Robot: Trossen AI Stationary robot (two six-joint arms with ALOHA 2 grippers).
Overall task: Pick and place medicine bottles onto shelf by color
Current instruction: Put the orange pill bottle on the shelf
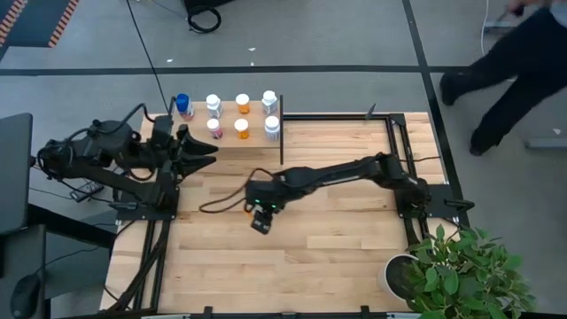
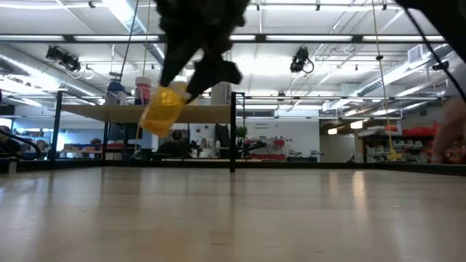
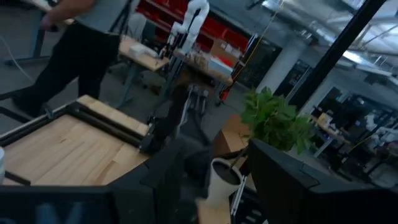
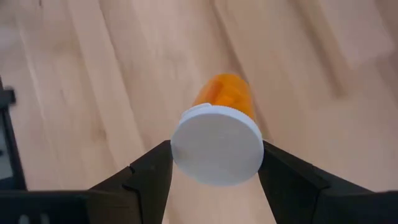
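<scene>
My right gripper has the orange bottle. Next, I put it down on the bare planks [image 1: 277,210] in the middle of the table, close beneath that gripper's wrist.
My right gripper [image 1: 259,217] is shut on an orange medicine bottle [image 4: 227,94] with a white cap, over the middle of the plank table; the low view shows the bottle [image 2: 162,109] well above the tabletop. The shelf [image 1: 229,115] stands at the table's far left corner. On it stand a blue-capped bottle [image 1: 183,105] and several white-capped bottles [image 1: 242,103], in two rows. My left gripper [image 1: 205,147] waits open and empty at the shelf's near edge. My right gripper pinches the orange bottle between its two fingers at the white cap [image 4: 180,149], one finger on each side of it. The fingers point down, with the cap toward the wrist and the orange body pointing away. The bottle hangs tilted below the fingers [image 2: 211,69], clear of the table.
A potted plant [image 1: 465,266] in a white pot stands at the table's near right corner. A black frame [image 1: 394,142] runs round the table's edges. A dark cable [image 1: 221,202] lies near my right gripper. A person [image 1: 505,71] walks beyond the far right corner.
</scene>
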